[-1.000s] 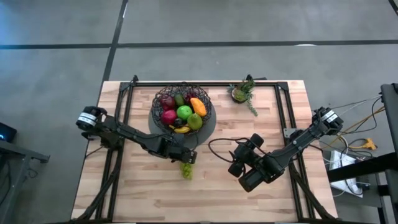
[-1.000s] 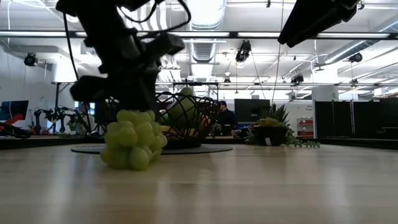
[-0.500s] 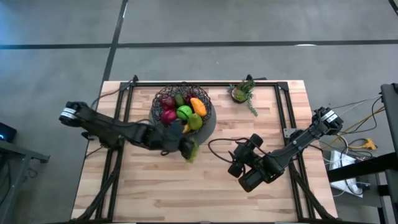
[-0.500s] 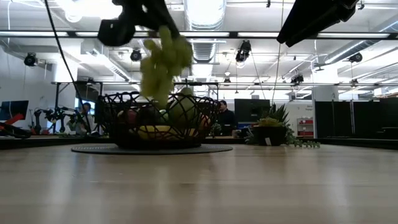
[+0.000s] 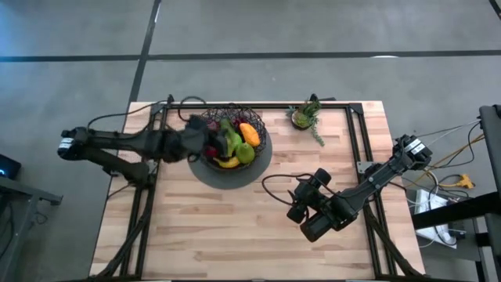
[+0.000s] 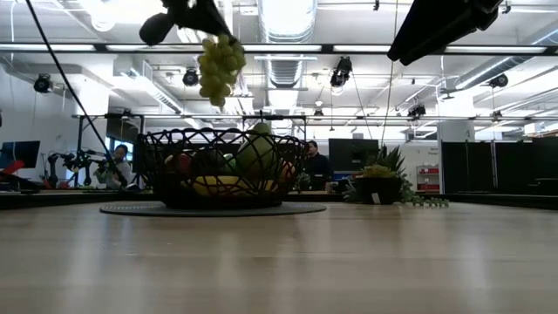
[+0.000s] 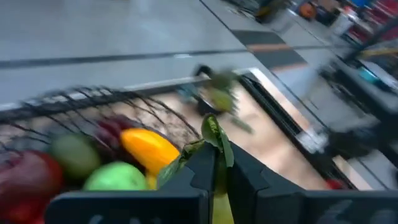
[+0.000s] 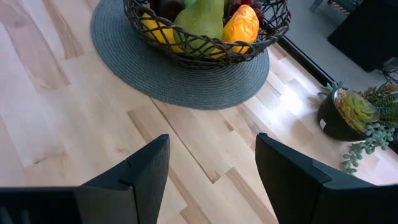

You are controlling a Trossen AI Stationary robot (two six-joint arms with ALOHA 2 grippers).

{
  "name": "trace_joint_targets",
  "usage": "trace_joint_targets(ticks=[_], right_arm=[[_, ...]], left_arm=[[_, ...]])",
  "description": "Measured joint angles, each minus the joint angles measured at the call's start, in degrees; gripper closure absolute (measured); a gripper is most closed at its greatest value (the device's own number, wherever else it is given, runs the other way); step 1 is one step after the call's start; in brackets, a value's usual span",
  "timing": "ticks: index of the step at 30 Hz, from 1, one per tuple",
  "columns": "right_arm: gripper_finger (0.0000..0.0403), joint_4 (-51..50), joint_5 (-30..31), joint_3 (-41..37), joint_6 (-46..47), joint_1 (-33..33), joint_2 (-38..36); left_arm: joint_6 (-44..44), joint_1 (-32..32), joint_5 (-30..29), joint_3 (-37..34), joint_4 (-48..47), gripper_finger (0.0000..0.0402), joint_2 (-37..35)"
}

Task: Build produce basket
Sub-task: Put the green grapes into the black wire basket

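Next, I let go of the green grapes with my left gripper in the basket (image 5: pixel 220 130) (image 7: pixel 69 185), between the red apple and the green apple.
The dark wire basket (image 5: pixel 263 135) stands on a round grey mat (image 5: pixel 235 174) at the table's far middle. It holds a yellow banana (image 5: pixel 228 162), an orange fruit (image 5: pixel 249 133), and red and green fruits. My left gripper (image 6: pixel 199 19) reaches in from the table's left over the basket's left side, shut on a bunch of green grapes (image 6: pixel 219 66). The bunch hangs above the basket (image 6: pixel 174 166). My right gripper (image 8: pixel 211 174) stands open above the bare wood, to the basket's near right. My left gripper pinches the green leafy stem (image 7: pixel 213 134) at the top of the grape bunch between its two fingers. The fingers come from the table's left, slanting a little downward. The bunch hangs below them, lifted clear, above the basket's left part.
A small potted plant (image 5: pixel 305 116) stands at the far edge, right of the basket. A black cable (image 5: pixel 274 184) loops above the wood by my right arm. Bare wood spreads across the table's near half. Black frame rails run along the left, right and far sides.
My left gripper, still shut on the grapes, has risen from the table and swung toward the far edge, tipping up from pointing down to nearly level. The bunch, which lay on the wood in front of the basket, is lifted clear and now hangs over the basket.
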Motion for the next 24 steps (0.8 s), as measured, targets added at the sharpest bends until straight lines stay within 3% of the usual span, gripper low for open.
trace_joint_targets(ticks=[12, 24], right_arm=[[0.0182, 0.2, -0.02, 0.0, 0.66, 0.0, 0.0], [0.0182, 0.4, -0.44, 0.02, 0.74, 0.0, 0.0]], left_arm=[[4.55, 16.49, -0.11, -4.85, 0.65, 0.0393, 2.77], [5.36, 19.32, -1.43, -10.78, 9.62, 0.0393, 8.8]])
